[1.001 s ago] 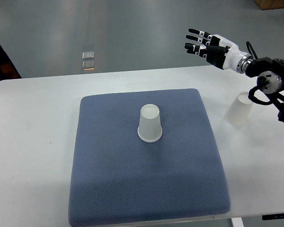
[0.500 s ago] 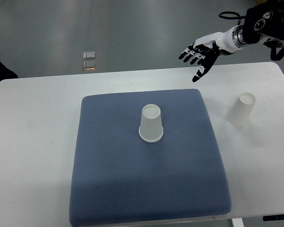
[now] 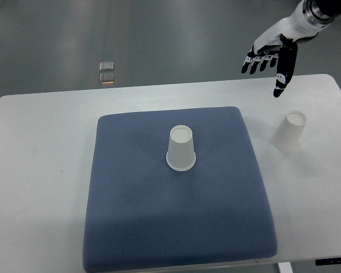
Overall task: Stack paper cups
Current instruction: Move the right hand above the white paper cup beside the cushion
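Next, I close my right gripper on the narrow upper part (image 3: 294, 125) of the paper cup that stands on the white table beside the blue mat.
One white paper cup (image 3: 181, 149) stands upside down near the middle of the blue mat (image 3: 176, 222). A second upside-down paper cup (image 3: 288, 131) stands on the white table (image 3: 40, 182) to the right of the mat. My right hand (image 3: 271, 61) hovers in the air above the table's far right edge, behind that second cup, fingers spread and holding nothing. Its arm comes in from the top right corner. The left arm is out of view.
Two small clear squares (image 3: 107, 73) lie on the grey floor beyond the table's far edge. The mat covers the middle of the table, with bare white surface on both sides.
The right arm has swung up and to the right, so the hand now hangs from the top right corner. Both cups stand where they were.
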You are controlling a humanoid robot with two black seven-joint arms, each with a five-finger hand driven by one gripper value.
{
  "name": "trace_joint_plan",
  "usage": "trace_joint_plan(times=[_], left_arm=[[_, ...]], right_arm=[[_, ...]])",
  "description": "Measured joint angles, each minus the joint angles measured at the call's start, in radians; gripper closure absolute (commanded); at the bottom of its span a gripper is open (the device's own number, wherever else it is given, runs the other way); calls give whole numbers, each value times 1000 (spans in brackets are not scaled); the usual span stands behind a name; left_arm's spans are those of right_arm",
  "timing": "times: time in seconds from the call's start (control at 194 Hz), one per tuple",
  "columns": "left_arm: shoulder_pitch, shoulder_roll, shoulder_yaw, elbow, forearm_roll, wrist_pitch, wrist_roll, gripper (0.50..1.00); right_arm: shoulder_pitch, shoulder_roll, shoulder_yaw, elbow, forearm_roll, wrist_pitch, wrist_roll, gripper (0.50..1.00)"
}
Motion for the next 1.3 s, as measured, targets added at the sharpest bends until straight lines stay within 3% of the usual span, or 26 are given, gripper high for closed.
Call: trace_joint_plan(times=[0.212,0.521,0.691,0.99,1.3], left_arm=[[0,0,0,3,-1,0,0,500],[0,0,2,3,-1,0,0,500],[0,0,3,1,0,0,0,500],[1,0,-1,7,0,0,0,500],[6,0,-2,8,-1,0,0,500]], right_arm=[[95,-43,-59,68,0,0,0,562],[80,-61,-109,38,-5,0,-15,564],[-55,-53,-121,-63,-31,-20,-15,562],[-327,-46,-97,-246,-44,-175,-12,564],[-522,-18,-18,-356,-44,-275,-11,566]])
